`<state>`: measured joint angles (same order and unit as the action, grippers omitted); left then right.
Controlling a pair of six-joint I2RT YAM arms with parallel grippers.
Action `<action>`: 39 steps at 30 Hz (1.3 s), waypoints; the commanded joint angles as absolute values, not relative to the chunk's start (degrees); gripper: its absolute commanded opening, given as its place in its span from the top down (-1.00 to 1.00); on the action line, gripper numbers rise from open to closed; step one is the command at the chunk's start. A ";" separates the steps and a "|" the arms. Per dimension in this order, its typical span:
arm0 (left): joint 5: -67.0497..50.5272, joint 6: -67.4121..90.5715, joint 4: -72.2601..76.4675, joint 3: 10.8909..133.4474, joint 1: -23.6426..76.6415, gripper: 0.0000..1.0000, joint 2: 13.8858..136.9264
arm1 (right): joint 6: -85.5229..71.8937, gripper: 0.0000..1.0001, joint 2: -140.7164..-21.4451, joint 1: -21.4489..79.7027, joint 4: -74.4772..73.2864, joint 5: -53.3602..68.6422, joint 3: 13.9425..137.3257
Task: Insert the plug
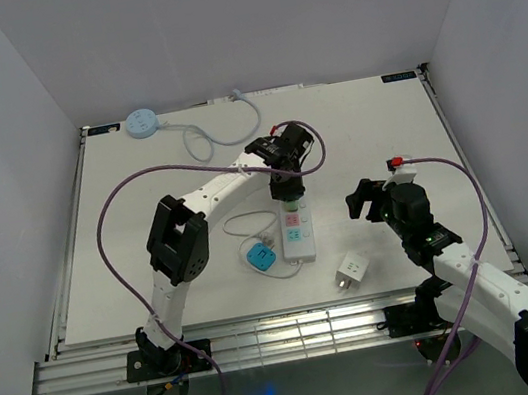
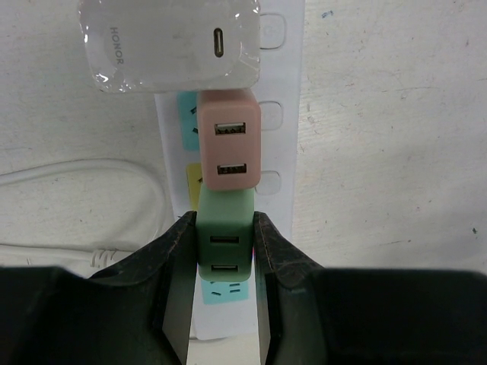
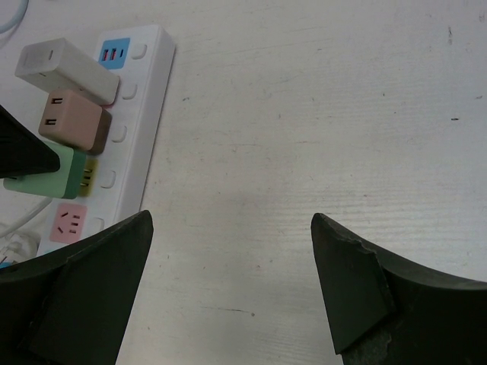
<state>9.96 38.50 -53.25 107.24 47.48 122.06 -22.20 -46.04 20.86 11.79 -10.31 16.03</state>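
Observation:
My right gripper is to head next to the loose white plug near the table's front edge and grip the plug's body [image 1: 354,266] across two opposite sides.
A white power strip [image 1: 299,237] [image 2: 283,114] lies mid-table. On it stand a white HONOR charger [image 2: 171,42], a pink plug [image 2: 228,148] and a green plug [image 2: 225,205] at the yellow socket. My left gripper [image 1: 289,189] [image 2: 224,228] is shut on the green plug, one finger pressed on each side. How deep that plug sits I cannot tell. My right gripper [image 1: 361,199] [image 3: 230,220] hangs open over bare table, right of the strip [image 3: 144,114]. In its view the green plug [image 3: 46,179] is partly behind my left finger.
A loose white plug [image 1: 352,271] lies near the front edge, right of the strip. A blue plug [image 1: 261,256] with a white cable sits left of the strip. A round blue hub [image 1: 141,124] and its cable lie at the back left.

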 commanded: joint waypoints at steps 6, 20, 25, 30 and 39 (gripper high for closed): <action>12.74 39.90 -56.77 109.42 48.34 1.00 124.71 | -22.85 -0.79 -44.91 20.30 14.15 -9.76 15.64; 15.12 41.75 -58.63 108.82 49.83 1.00 127.97 | -23.47 -0.79 -44.12 19.78 14.15 -9.67 15.29; 16.61 42.63 -56.69 104.25 50.54 1.00 126.04 | -23.64 -0.79 -43.77 19.51 14.15 -9.67 15.03; 15.82 42.45 -56.07 103.27 50.62 1.00 127.44 | -23.64 -0.79 -44.38 19.42 14.06 -9.23 15.21; 16.27 42.10 -54.23 100.28 50.62 1.00 125.95 | -23.64 -0.79 -44.38 19.25 14.15 -9.14 15.29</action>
